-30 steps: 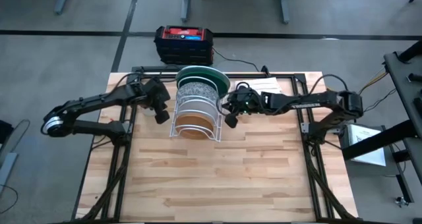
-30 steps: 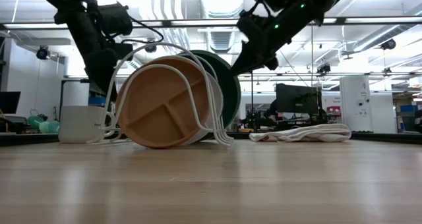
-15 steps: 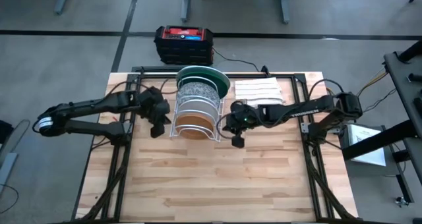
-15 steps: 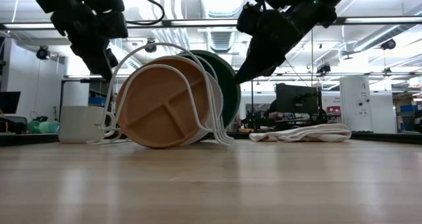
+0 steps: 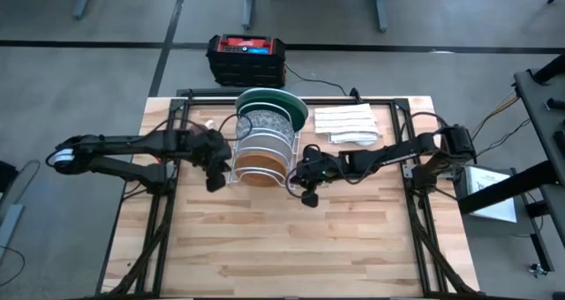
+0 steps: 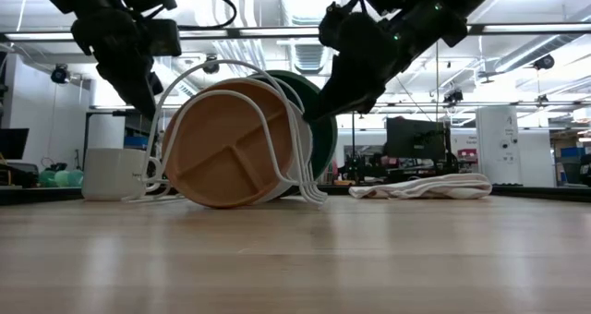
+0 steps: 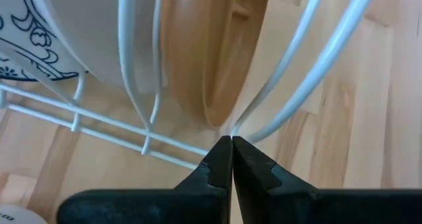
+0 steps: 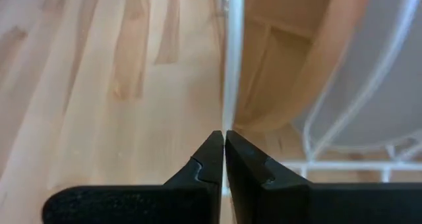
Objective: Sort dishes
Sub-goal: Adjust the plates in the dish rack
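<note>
The rack's near end is crooked toward the white mug, so next I open my right gripper, grip the wire (image 8: 232,79) in front of the tan plate and straighten the rack.
A white wire rack (image 5: 260,154) at the table's far middle holds the dishes on edge: a tan plate (image 5: 258,169) nearest, a plain white one (image 5: 262,146), a grey-speckled one (image 5: 265,122) and a dark green one (image 5: 275,99) farthest. My left gripper (image 5: 214,183) is shut beside the rack's near left corner. Its tips (image 7: 232,145) point at the rack's wires (image 7: 290,72) and the tan plate (image 7: 211,53). My right gripper (image 5: 309,198) is shut by the near right corner. Its tips (image 8: 223,141) are close to a wire (image 8: 231,59) in front of the tan plate (image 8: 283,53). Both hang above the table (image 6: 295,259).
A white mug (image 6: 113,173) stands left of the rack. Folded white cloths (image 5: 346,123) lie to the rack's right at the far edge. A black and red box (image 5: 247,57) sits on the floor beyond the table. Bare wood spreads over the near half (image 5: 282,247).
My left gripper has moved along the rack's left side toward the table's near edge. My right gripper has moved toward the near edge and down, from beside the far plates to the rack's near right corner, tipping more steeply. Both stayed shut. Rack and plates have not moved.
</note>
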Motion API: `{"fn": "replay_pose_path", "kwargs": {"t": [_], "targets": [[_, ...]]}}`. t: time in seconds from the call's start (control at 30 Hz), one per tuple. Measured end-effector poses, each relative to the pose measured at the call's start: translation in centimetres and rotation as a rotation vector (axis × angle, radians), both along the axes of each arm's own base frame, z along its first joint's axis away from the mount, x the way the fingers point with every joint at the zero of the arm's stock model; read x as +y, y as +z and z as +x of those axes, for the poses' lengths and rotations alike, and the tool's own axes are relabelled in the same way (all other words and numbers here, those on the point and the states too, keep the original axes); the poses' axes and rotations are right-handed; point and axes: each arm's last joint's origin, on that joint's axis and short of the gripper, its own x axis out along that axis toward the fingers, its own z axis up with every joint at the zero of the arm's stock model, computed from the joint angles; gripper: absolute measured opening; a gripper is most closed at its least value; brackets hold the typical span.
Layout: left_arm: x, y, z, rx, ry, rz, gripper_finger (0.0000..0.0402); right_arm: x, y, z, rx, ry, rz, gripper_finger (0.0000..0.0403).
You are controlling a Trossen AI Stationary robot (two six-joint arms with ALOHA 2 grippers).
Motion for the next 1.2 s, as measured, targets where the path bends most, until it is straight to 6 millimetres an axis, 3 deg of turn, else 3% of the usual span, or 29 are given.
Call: {"fn": "replay_pose_path", "kwargs": {"t": [0.43, 0.73, 0.9, 1.1, 1.2], "targets": [[-0.5, -0.1, 0.3, -0.004, 0.056, 0.035, 0.0, 0.4, -0.1, 0.9, -0.084, -0.055, -0.032, 0.0082], [-0.9, -0.2, 0.9, -0.024, 0.048, 0.026, 0.0, 0.4, -0.9, 2.0, -0.103, -0.064, -0.019, 0.0107], [-1.1, -0.5, 1.2, -0.012, 0.038, 0.024, 0.0, 0.4, -0.8, 2.1, -0.107, -0.056, -0.032, 0.0086], [-1.1, -0.6, 1.3, -0.013, 0.037, 0.024, 0.0, 0.3, -0.8, 2.1, -0.103, -0.044, -0.049, 0.0013], [-1.1, -0.5, 1.4, -0.021, 0.037, 0.026, 0.0, 0.2, -0.8, 2.1, -0.103, -0.041, -0.058, 0.0009]]}}
